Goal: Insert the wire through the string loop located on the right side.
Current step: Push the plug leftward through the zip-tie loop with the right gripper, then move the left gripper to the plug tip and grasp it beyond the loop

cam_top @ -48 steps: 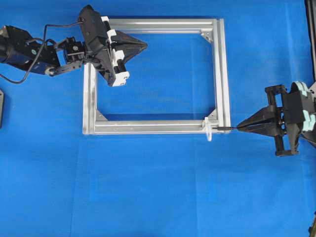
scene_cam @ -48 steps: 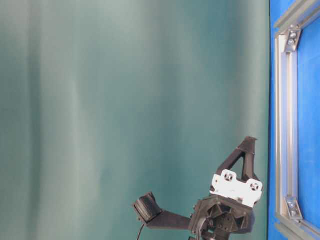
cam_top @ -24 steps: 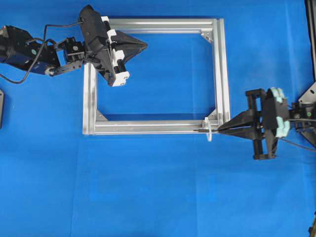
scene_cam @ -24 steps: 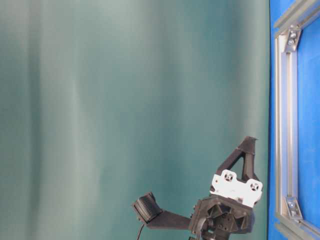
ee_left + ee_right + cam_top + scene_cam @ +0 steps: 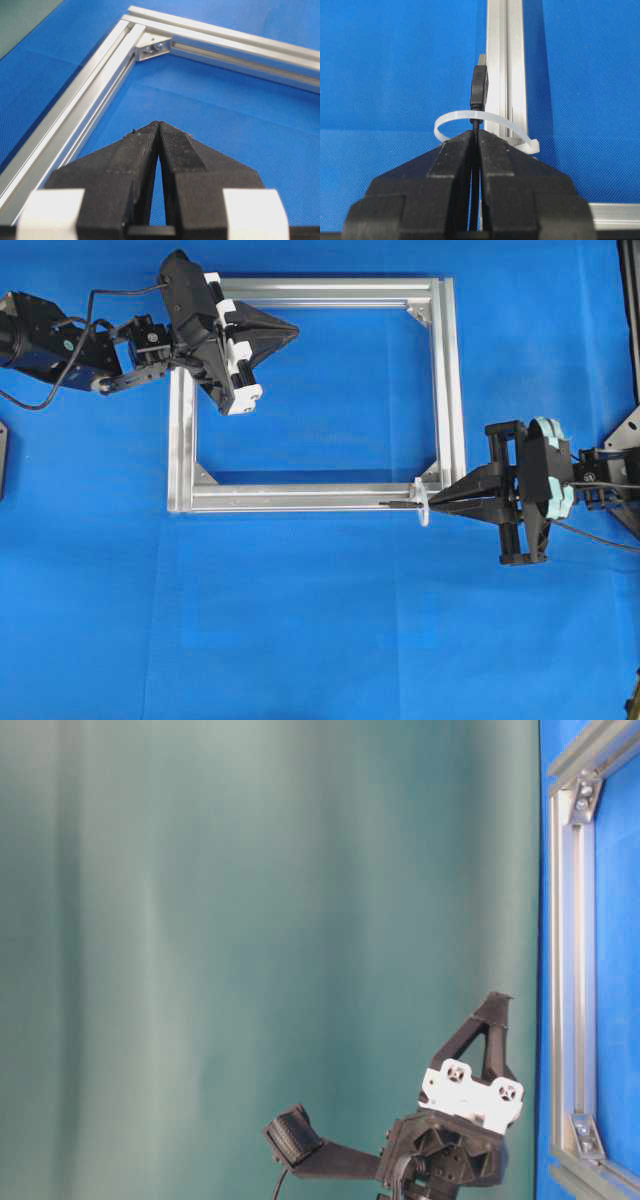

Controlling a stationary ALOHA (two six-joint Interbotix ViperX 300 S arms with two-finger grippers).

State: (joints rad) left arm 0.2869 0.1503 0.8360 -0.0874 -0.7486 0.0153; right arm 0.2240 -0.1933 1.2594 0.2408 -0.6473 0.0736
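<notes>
The robot's left gripper will next move to the wire's dark plug (image 5: pixel 396 504), where it pokes out past the white plastic loop, and close there.
My right gripper (image 5: pixel 436 503) (image 5: pixel 476 133) is shut on the wire (image 5: pixel 479 90), a thin black cable with a dark plug tip. The plug (image 5: pixel 397 505) sticks out past the white plastic loop (image 5: pixel 485 121) (image 5: pixel 422 504) at the frame's lower right corner, so the wire runs through the loop. The gripper's tips sit right at the loop. My left gripper (image 5: pixel 294 332) (image 5: pixel 158 124) is shut and empty, hovering over the upper left part of the silver frame (image 5: pixel 445 390).
The silver aluminium frame (image 5: pixel 90 95) lies flat on the blue mat, with corner brackets (image 5: pixel 152 46) inside it. In the table-level view the left arm (image 5: pixel 460 1130) stands before a green curtain beside the frame's edge (image 5: pixel 565 970).
My right gripper has moved left from well right of the frame up to the loop, pushing the wire's plug through it. The left arm has stayed still.
</notes>
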